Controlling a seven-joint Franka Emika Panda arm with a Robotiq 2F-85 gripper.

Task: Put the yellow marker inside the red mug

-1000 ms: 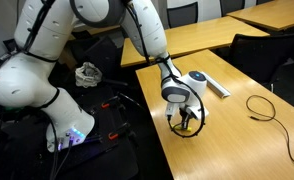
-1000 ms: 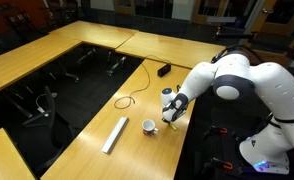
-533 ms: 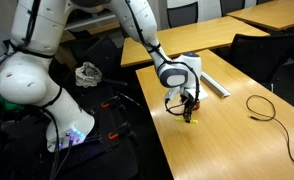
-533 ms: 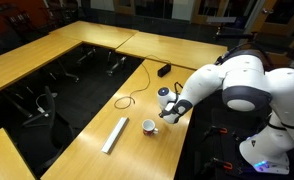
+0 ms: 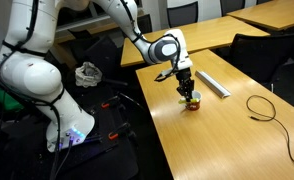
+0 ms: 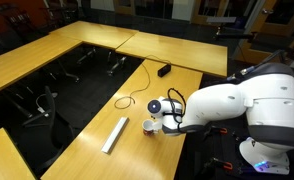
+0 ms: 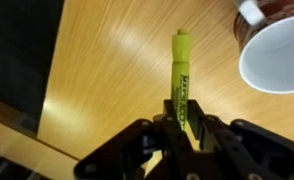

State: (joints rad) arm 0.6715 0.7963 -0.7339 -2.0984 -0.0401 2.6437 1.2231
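Observation:
Next, my gripper releases the yellow marker, now held above the wooden table, in the white opening of the red mug [image 5: 194,97] [image 7: 277,54], close to the long grey bar.
My gripper [image 7: 184,110] is shut on the yellow marker [image 7: 182,70], which sticks out forward from between the jaws above the wooden table. The red mug [image 7: 275,50], white inside, stands upright just ahead and to the right of the marker's tip in the wrist view. In both exterior views the gripper [image 5: 184,88] [image 6: 158,115] hangs right beside and slightly above the mug [image 5: 193,101] [image 6: 147,126]. The marker is in sight in the first exterior view but hidden in the second.
A long grey flat bar [image 5: 214,85] [image 6: 116,134] lies on the table near the mug. A black cable [image 5: 262,106] [image 6: 133,100] loops farther along the tabletop. The table edge [image 7: 47,105] drops to a dark floor close by.
The arm has lifted the marker off the table to about the height of the mug; the gripper still sits beside the mug.

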